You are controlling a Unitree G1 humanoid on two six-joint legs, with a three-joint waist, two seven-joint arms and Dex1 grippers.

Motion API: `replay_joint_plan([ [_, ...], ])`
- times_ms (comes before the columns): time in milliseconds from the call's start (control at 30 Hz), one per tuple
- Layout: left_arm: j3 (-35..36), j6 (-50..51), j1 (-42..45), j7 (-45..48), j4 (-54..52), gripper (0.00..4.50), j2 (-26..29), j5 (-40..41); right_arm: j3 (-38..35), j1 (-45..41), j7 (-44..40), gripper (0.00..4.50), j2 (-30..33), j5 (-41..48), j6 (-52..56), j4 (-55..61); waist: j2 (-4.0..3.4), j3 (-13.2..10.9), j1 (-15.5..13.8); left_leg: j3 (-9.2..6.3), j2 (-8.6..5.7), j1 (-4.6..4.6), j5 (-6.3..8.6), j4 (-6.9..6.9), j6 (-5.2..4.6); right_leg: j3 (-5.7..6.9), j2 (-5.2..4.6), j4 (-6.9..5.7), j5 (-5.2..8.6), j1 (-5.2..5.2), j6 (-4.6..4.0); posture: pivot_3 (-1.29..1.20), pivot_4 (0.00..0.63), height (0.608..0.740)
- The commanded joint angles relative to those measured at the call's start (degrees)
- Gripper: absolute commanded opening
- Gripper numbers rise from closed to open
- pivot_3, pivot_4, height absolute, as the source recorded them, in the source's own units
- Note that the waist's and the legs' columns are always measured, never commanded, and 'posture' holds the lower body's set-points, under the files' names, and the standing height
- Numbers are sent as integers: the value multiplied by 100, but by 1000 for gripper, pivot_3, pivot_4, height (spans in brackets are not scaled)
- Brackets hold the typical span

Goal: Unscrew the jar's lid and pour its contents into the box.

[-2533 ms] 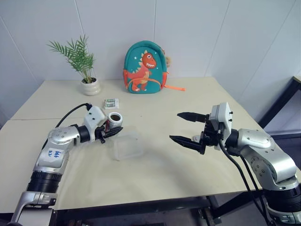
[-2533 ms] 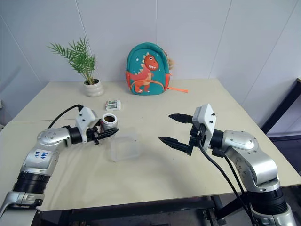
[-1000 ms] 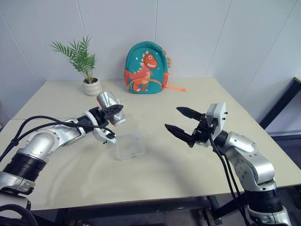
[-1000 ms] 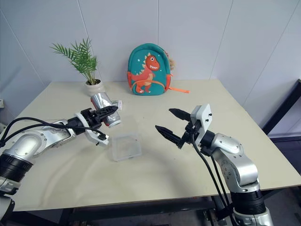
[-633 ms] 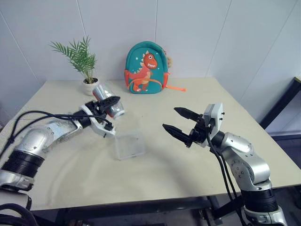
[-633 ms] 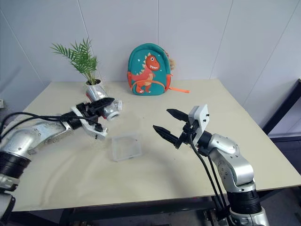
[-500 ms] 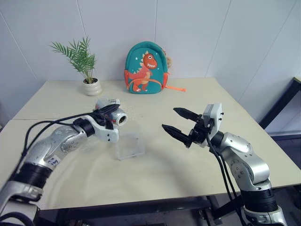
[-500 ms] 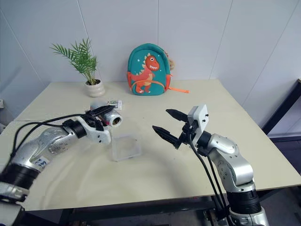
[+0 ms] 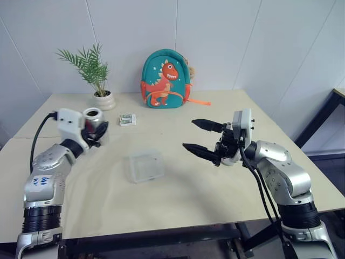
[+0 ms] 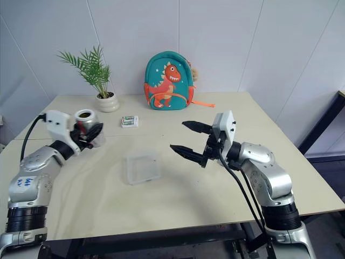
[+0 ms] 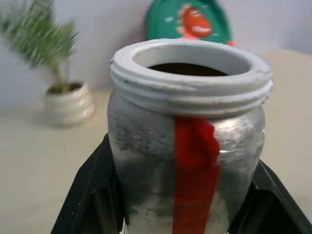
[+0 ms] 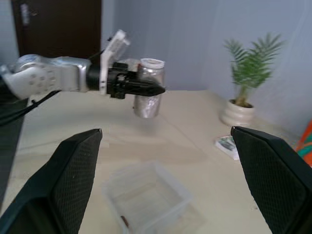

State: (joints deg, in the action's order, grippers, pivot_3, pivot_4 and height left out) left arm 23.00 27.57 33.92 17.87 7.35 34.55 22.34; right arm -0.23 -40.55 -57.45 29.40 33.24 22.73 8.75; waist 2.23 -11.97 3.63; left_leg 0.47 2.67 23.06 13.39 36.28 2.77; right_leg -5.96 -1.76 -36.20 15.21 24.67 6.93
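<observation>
The robot's left gripper should put the jar, now held upright above the table, down on the bare table [image 9: 70, 163] in front of the white plant pot.
My left gripper [image 9: 96, 131] is shut on the jar [image 9: 92, 120] and holds it upright above the left side of the table [image 9: 178, 199]. The jar's mouth is uncovered. The left wrist view shows its white threaded rim and a red strip [image 11: 195, 180] down its wall, with a black finger on each side. The box [image 9: 146, 165] lies on the table's middle, to the right of the jar and apart from it. My right gripper [image 9: 188, 134] hangs open right of the box, its fingers pointing left with nothing between them. The lid is out of view.
A white plant pot [image 9: 102, 100] stands at the back left and a teal dinosaur backpack [image 9: 167, 78] at the back centre. A small green-and-white packet [image 9: 127, 120] lies behind the box. A black cable runs from my left wrist.
My left arm has swung the jar to the left, away from the box, and rolled it from tipped over to upright. The right gripper has stayed open and has hardly moved.
</observation>
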Motion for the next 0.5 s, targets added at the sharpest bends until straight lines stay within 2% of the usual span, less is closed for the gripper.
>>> replay_joint_plan([
  [33,315,-190,38,-126,444,2023,163,-61,5,-245,-404,4462,174,88,17,-58,0,0,-17,-1,0,1,0,-1,0,1,0,0,0,0,-1,0,150,740],
  [200,497,-745,181,-232,1523,2023,256,-183,28,-406,-622,4462,266,22,23,-209,1,0,-26,2,0,4,1,-6,3,1,0,17,-2,-1,-3,0,150,740],
  [333,205,-1706,349,-320,2665,2023,326,-697,80,-362,-604,4462,246,-45,39,-173,1,1,-44,2,2,5,3,-13,6,2,0,23,-2,1,-3,0,150,740],
  [500,142,-2301,624,-459,3581,2023,332,-876,143,-266,-625,4462,311,-80,75,-66,1,1,-46,5,3,10,7,-12,13,2,0,27,-2,3,-3,0,150,740],
])
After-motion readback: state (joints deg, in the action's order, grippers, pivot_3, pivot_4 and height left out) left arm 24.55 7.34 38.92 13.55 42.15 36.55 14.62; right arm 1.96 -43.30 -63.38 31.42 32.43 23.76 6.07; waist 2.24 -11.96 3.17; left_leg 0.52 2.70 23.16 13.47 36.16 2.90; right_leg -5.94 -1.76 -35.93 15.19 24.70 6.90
